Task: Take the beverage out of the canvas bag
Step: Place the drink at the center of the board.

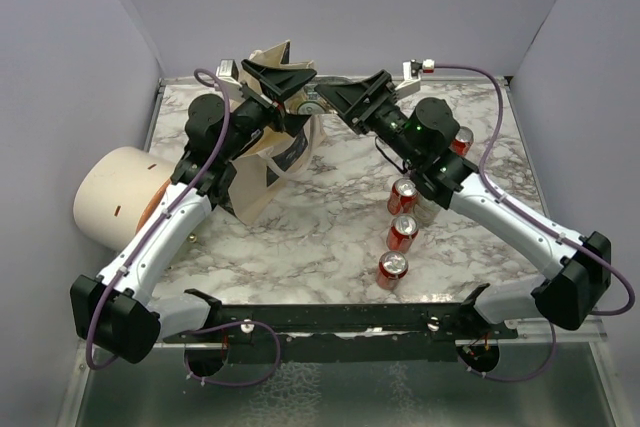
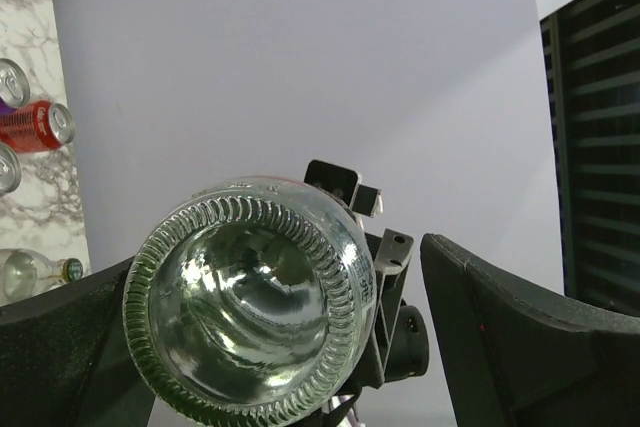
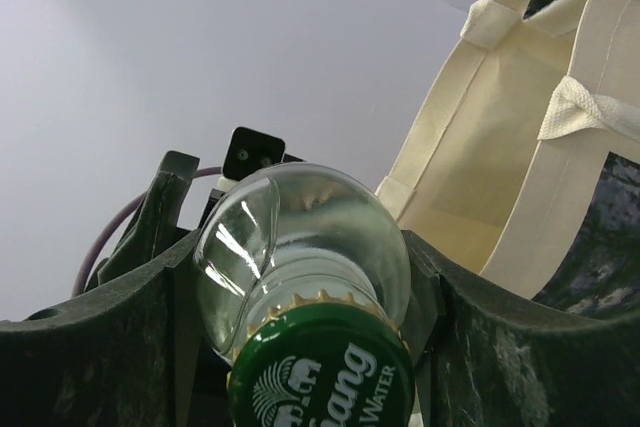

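Observation:
I will release the bottle from my right gripper on the marble table [image 1: 463,183], just in front of the farthest red can.
The beverage, a clear glass bottle [image 1: 309,105] with a green cap, hangs level in the air just above the mouth of the cream canvas bag [image 1: 262,175]. My right gripper [image 1: 345,99] is shut on the bottle [image 3: 305,247] near its neck, with both fingers pressed to the glass. My left gripper [image 1: 283,80] is open around the bottle's ribbed base [image 2: 250,297]; a clear gap shows between the glass and its right finger [image 2: 510,337]. In the right wrist view the bag's open top and handle [image 3: 470,147] lie just to the right.
Three red cans [image 1: 403,234] stand in a row at mid-right, and another [image 1: 462,140] stands behind the right arm. A cream cylinder [image 1: 113,197] lies off the table's left edge. Cans [image 2: 35,125] and another bottle [image 2: 30,272] show in the left wrist view.

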You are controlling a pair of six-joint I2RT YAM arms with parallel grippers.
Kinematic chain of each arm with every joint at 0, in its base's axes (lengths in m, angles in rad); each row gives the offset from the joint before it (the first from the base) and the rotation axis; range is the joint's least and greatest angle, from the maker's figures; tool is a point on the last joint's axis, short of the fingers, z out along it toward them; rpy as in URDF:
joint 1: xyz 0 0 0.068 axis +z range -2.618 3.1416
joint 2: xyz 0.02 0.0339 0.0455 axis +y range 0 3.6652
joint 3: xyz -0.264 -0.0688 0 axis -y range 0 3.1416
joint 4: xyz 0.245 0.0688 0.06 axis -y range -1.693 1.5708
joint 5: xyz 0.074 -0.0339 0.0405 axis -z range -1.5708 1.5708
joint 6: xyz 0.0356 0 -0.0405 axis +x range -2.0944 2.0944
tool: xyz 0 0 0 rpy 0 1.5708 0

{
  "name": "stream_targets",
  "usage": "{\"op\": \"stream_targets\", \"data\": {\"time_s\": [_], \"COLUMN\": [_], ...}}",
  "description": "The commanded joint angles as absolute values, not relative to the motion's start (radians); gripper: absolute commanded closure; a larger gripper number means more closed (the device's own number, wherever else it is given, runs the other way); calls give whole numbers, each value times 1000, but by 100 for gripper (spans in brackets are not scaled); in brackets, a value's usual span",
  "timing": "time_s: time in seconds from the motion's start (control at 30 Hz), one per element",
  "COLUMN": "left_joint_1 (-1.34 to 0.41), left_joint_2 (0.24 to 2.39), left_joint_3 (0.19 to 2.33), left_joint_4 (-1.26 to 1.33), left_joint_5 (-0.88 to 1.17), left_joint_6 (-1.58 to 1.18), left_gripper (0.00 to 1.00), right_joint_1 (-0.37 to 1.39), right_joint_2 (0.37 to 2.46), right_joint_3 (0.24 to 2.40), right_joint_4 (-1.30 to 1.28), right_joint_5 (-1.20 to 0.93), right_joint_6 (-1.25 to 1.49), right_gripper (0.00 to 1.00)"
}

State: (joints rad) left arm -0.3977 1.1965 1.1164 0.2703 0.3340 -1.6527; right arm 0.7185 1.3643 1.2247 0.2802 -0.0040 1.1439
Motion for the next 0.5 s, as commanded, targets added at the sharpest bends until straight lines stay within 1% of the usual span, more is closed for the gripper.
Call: {"op": "stream_targets", "data": {"time_s": [0.0, 0.13, 0.3, 0.4, 0.47], "left_joint_1": [-402, -400, -387, -373, -366], "left_joint_2": [1147, 1130, 1102, 1098, 1108], "left_joint_3": [1175, 1167, 1136, 1154, 1186], "left_joint_4": [242, 147, 112, 111, 94], "left_joint_5": [349, 337, 293, 276, 272], "left_joint_6": [-1605, -1549, -1495, -1462, -1422], "left_gripper": [1, 1, 1, 1, 1], "right_joint_1": [710, 703, 693, 693, 693], "right_joint_2": [1262, 1192, 1086, 1029, 1015], "right_joint_3": [1236, 1217, 1207, 1227, 1276], "right_joint_4": [324, 261, 146, 52, -86], "right_joint_5": [85, 155, 260, 356, 448], "right_joint_6": [1087, 1037, 945, 757, 600], "right_gripper": [98, 98, 98, 98, 98]}}
